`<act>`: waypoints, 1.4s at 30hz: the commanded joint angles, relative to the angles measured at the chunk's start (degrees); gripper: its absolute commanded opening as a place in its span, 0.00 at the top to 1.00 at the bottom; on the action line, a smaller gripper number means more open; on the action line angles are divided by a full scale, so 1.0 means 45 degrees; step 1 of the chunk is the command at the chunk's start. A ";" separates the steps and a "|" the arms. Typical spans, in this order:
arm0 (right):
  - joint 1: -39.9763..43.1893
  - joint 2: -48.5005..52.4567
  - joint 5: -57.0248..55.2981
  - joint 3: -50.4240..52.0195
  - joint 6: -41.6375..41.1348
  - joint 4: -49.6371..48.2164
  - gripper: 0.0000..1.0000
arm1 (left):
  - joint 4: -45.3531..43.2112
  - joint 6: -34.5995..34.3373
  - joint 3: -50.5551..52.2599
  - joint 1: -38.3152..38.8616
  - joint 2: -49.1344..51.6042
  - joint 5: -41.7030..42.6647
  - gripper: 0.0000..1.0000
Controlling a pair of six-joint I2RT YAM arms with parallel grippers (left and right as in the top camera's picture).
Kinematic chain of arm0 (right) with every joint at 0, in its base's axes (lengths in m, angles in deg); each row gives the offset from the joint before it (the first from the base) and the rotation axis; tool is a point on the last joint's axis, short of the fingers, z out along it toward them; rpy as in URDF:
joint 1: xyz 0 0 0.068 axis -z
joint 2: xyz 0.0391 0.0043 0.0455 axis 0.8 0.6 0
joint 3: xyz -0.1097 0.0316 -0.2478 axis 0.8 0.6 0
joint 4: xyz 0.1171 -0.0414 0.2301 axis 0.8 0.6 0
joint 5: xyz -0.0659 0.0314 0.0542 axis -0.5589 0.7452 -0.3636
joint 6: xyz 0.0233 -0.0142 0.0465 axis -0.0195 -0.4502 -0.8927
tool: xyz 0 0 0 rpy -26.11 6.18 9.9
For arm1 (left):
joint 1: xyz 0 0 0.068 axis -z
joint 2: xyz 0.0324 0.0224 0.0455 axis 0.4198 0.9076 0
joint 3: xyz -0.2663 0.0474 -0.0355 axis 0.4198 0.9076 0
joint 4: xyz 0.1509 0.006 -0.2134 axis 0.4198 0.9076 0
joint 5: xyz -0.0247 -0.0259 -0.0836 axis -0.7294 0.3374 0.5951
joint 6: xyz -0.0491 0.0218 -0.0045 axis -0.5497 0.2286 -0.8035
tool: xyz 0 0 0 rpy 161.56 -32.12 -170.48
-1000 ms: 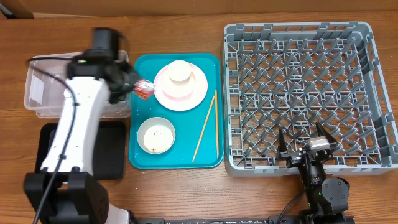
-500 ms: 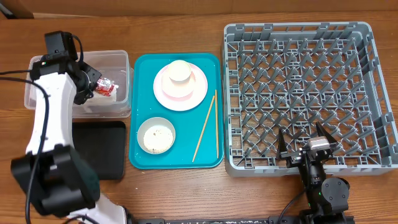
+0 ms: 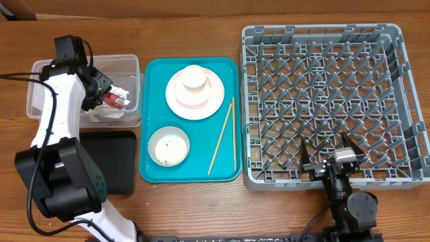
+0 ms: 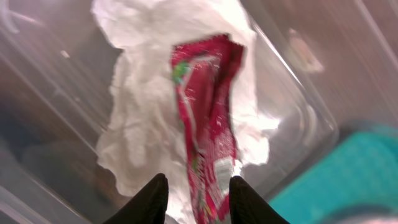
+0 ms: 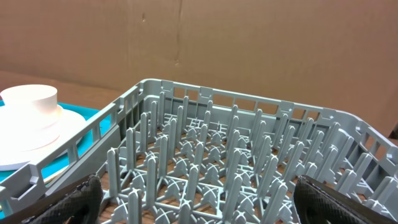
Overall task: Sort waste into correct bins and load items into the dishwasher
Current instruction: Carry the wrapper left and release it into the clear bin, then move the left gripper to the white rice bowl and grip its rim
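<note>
Next, the robot's left gripper needs to go to the grey-green bowl with rice scraps and close on the bowl's rim (image 3: 188,142) nearest the chopsticks.
The red sauce packet (image 3: 115,99) (image 4: 208,118) lies over the crumpled white napkin (image 4: 143,124) inside the clear tub (image 3: 44,94). My left gripper (image 3: 106,91) (image 4: 198,200) hovers over it, jaws parted, the packet's end loose between the fingertips. On the teal tray (image 3: 222,168) sit the pink plate (image 3: 211,101) with the cream cup (image 3: 193,78) on it, the grey-green bowl (image 3: 168,146) with rice scraps, and two chopsticks (image 3: 222,138). My right gripper (image 3: 329,158) (image 5: 205,199) rests wide open over the front edge of the grey dish rack (image 3: 329,87) (image 5: 217,155), holding nothing.
The black tray (image 3: 111,161) lies in front of the clear tub, partly under my left arm. The rack's upright pegs stand right ahead of the right fingers. Bare wooden table runs along the front edge.
My left arm swung left from the teal tray to the clear tub carrying the sauce packet, and its jaws have now parted. The right arm has not moved.
</note>
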 commanded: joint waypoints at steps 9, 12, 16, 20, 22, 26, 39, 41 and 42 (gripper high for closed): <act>0.0039 -0.0121 -0.0102 0.0131 0.0039 -0.0053 0.00 | 0.4231 0.4051 -0.2652 0.0510 -0.1554 0.6717 0.68; 0.0039 -0.0121 -0.0102 0.0131 0.0039 -0.0049 0.00 | 0.5955 0.5280 -0.2647 0.1224 -0.1666 0.6377 0.71; 0.0039 -0.0121 -0.0102 0.0131 0.0039 -0.0053 0.00 | 0.7475 0.5795 -0.1700 0.2939 -0.1661 0.4595 0.81; 0.0034 -0.0121 -0.0102 0.0131 0.0039 -0.0049 0.00 | 0.7227 0.5741 -0.0262 0.4449 -0.1661 0.4260 0.82; 0.0039 -0.0121 -0.0102 0.0131 0.0039 -0.0049 0.00 | 0.6873 0.5489 0.0505 0.5168 -0.1661 0.4250 0.83; 0.0039 -0.0121 -0.0102 0.0131 0.0039 -0.0053 0.00 | 0.5780 0.5202 0.1889 0.6445 -0.1661 0.4245 0.86; 0.0039 -0.0121 -0.0102 0.0131 0.0039 -0.0049 0.00 | 0.3988 0.3065 0.3322 0.8281 -0.1656 0.1530 0.86; 0.0039 -0.0121 -0.0102 0.0131 0.0039 -0.0049 0.00 | 0.3823 0.2968 0.3322 0.8276 -0.1656 0.1365 0.86; 0.0039 -0.0121 -0.0102 0.0131 0.0039 -0.0049 0.00 | 0.3740 0.2958 0.3322 0.8276 -0.1656 0.1311 0.86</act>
